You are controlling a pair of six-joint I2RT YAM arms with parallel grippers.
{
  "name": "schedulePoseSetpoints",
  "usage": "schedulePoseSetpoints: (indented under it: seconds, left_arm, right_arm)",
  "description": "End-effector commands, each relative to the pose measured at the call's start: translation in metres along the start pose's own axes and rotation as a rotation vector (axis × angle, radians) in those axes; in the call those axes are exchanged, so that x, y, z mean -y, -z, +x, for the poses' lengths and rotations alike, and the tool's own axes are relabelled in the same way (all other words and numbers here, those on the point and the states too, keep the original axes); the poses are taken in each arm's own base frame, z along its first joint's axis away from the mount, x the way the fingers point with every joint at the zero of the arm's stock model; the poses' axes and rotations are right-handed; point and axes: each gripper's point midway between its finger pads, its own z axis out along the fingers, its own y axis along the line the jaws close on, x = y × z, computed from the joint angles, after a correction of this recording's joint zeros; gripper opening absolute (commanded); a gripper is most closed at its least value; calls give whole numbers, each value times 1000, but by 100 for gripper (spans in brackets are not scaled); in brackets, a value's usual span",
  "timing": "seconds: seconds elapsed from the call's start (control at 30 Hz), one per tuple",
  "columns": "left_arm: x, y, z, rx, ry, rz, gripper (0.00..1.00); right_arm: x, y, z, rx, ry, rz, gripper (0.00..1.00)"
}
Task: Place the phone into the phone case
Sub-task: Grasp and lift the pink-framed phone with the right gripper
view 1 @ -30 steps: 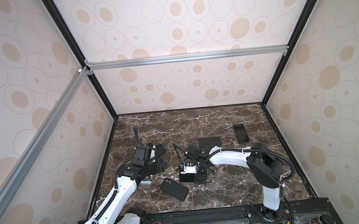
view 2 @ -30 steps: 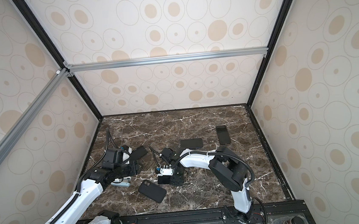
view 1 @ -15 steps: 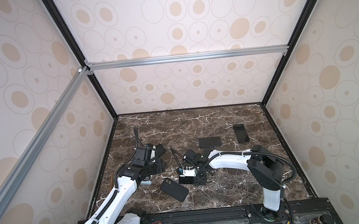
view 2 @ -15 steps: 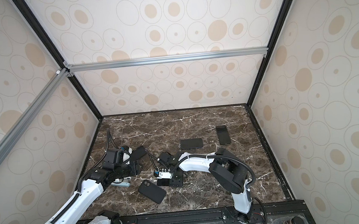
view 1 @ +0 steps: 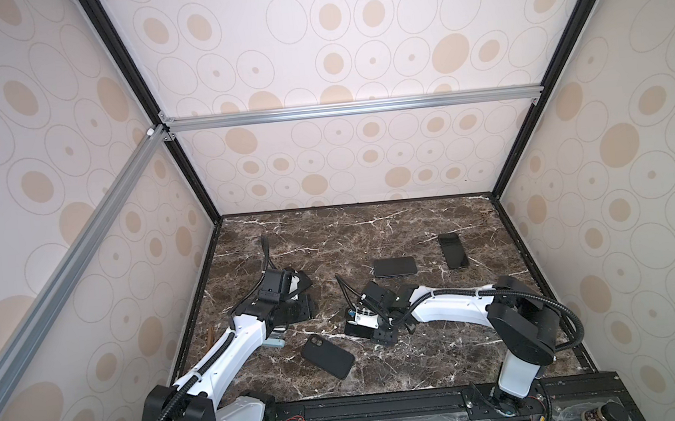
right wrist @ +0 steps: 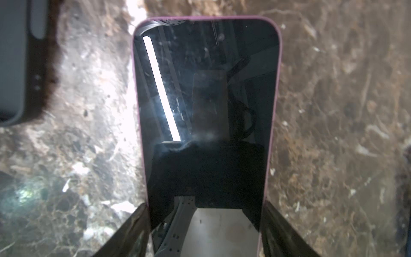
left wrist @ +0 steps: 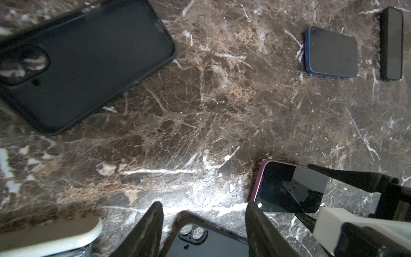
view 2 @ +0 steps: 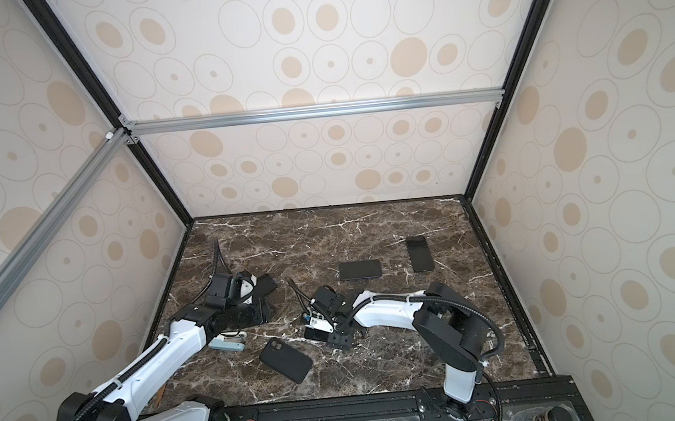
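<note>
The loose end (view 1: 348, 327) (left wrist: 262, 185) of the pink-edged phone, opposite the end that my right gripper holds, is the next spot my left gripper needs to close on.
The phone (right wrist: 206, 100) has a pink edge and lies screen up on the marble, also visible in the left wrist view (left wrist: 287, 184) and in both top views (view 1: 356, 330) (view 2: 315, 333). My right gripper (right wrist: 205, 205) (view 1: 369, 327) is shut on it, one finger against each long side. The phone case (left wrist: 206, 242) is dark grey with a double camera hole. It lies near the front, clear of my left gripper (left wrist: 203, 204) (view 1: 289, 303). Phone and case are a short way apart.
An open black case (left wrist: 89, 62) (view 1: 302, 283) lies just behind the left gripper. The dark grey case (view 1: 327, 356) (view 2: 285, 359) lies near the front. A blue-edged phone (view 1: 395, 267) and a black phone (view 1: 453, 250) lie further back right. A white-and-grey tool (view 1: 274, 342) sits by the left arm.
My right gripper has narrowed its jaws onto the pink-edged phone's sides and shifted slightly to the right. The left arm has moved a little right and back.
</note>
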Motion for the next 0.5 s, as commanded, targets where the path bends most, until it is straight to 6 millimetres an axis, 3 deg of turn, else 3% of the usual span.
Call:
schedulePoseSetpoints:
  seconds: [0.0,0.17,0.47]
  left_arm:
    - [30,5,-22,35,-52,127,59]
    - [60,3,-27,8,-70,282,59]
    - [108,19,-40,14,-123,545,60]
  right_arm:
    - [14,12,-16,102,-55,71,42]
    - [30,33,-35,242,-129,110,42]
    - [48,78,-70,449,-157,97,42]
